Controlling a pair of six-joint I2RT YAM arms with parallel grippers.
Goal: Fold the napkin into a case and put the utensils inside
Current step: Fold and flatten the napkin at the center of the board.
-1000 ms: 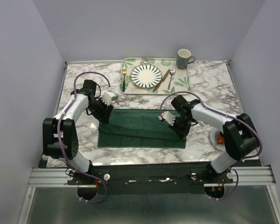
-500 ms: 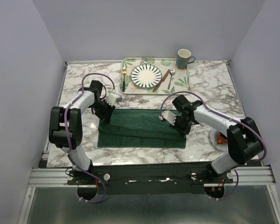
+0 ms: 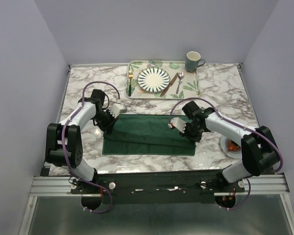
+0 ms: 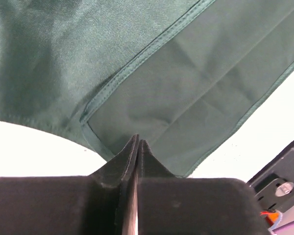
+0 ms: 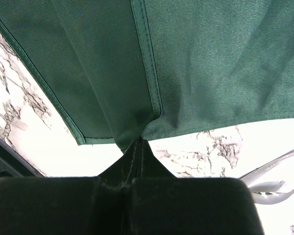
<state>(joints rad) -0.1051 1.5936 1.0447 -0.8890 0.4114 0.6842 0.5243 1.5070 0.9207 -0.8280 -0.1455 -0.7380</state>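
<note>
I should open my left gripper, as the corner of the napkin's folded layer lies beside its fingers, then take that corner and pull it to the napkin's near edge (image 3: 109,153).
The dark green napkin (image 3: 149,134) lies on the marble table, with a folded layer across its far part. My left gripper (image 3: 109,126) is at its left edge, jaws shut, with cloth (image 4: 186,98) at the tips (image 4: 137,141). My right gripper (image 3: 191,134) is at its right edge, shut on a pinch of the napkin (image 5: 137,73) at its tips (image 5: 139,139). The gold fork (image 3: 130,81), copper-brown knife (image 3: 169,84) and silver spoon (image 3: 179,82) lie on the leaf-patterned tray (image 3: 191,88) beside the striped plate (image 3: 154,80). No finished case shows.
A grey-green mug (image 3: 193,61) stands at the tray's far right corner. A small white dish with something orange (image 3: 229,144) sits by the right arm. Silver metal pieces (image 5: 272,183) show at the right wrist view's lower right.
The left gripper has closed and the right stays shut at the napkin's side edges. The left arm's elbow swung in and back, and its gripper moved slightly toward me. The right gripper has barely moved.
</note>
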